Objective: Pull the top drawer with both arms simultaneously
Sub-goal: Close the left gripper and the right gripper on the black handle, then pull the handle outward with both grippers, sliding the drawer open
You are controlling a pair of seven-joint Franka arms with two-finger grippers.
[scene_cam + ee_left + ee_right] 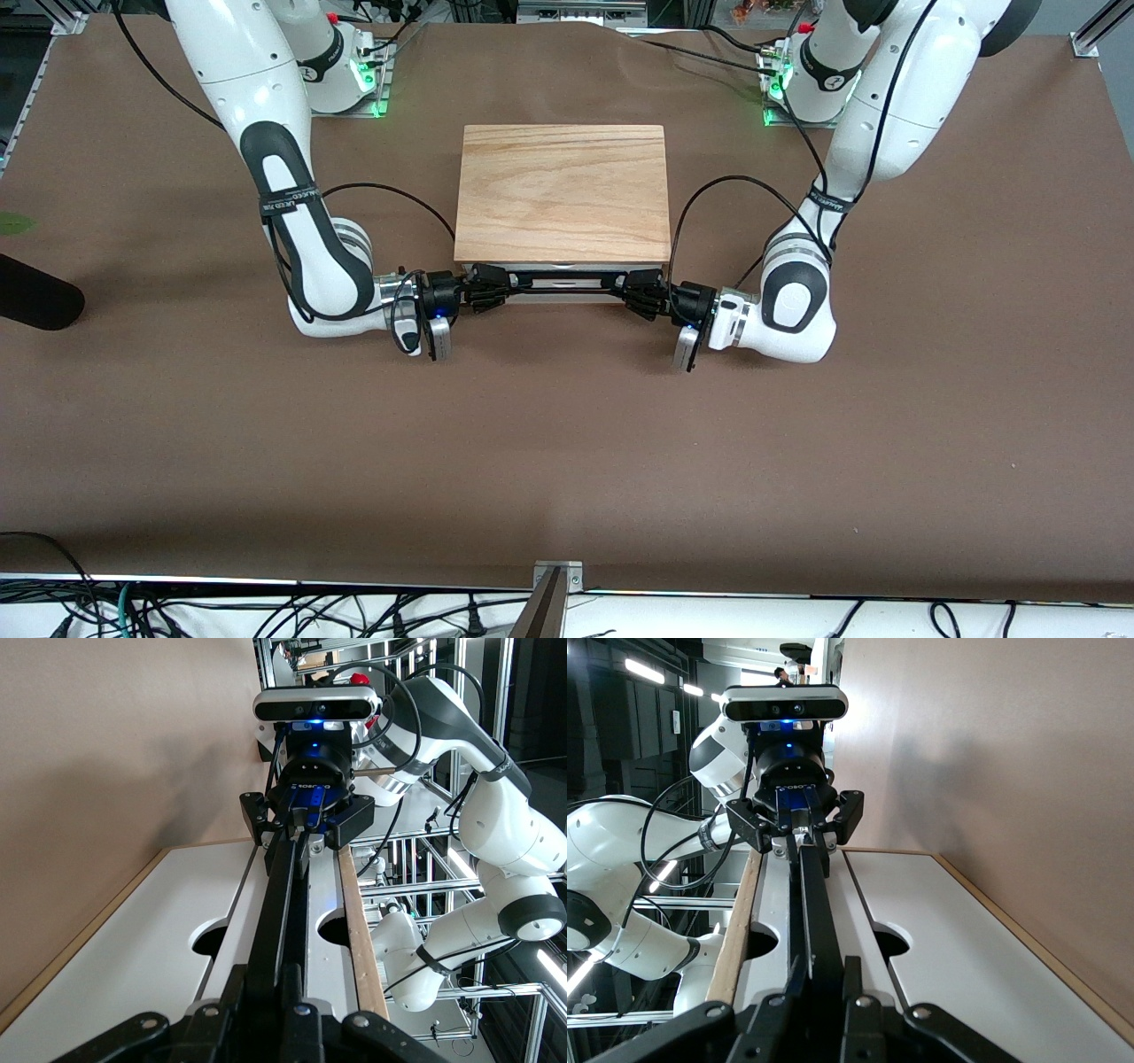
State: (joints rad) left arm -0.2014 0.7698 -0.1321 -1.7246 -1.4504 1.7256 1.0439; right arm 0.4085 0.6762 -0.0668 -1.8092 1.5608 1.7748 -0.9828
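Observation:
The top drawer is still shut, so it's too early for my right gripper to let go of the handle. Next, both my grippers should pull it out over the bare brown table [569, 383] in front of the box.
A box with a light oak lid [563, 190] stands mid-table. Under the lid's near edge shows the top drawer's white front [561, 282] with a thin black bar held across it. None of the drawer's inside shows. My right gripper [487, 289] is shut on the bar's end toward the right arm. My left gripper [640, 293] is shut on the bar's other end. In the left wrist view my left gripper [263, 979] clamps the bar [282, 895], with the right gripper [301, 828] farther along it. In the right wrist view my right gripper [824, 970] clamps the bar [815, 904], facing the left gripper [799, 837].
A second white front panel lies below the top drawer and also shows in the right wrist view [957, 939]. A black object [35, 301] lies at the right arm's end of the table. A metal bracket [556, 580] sits at the table's near edge.

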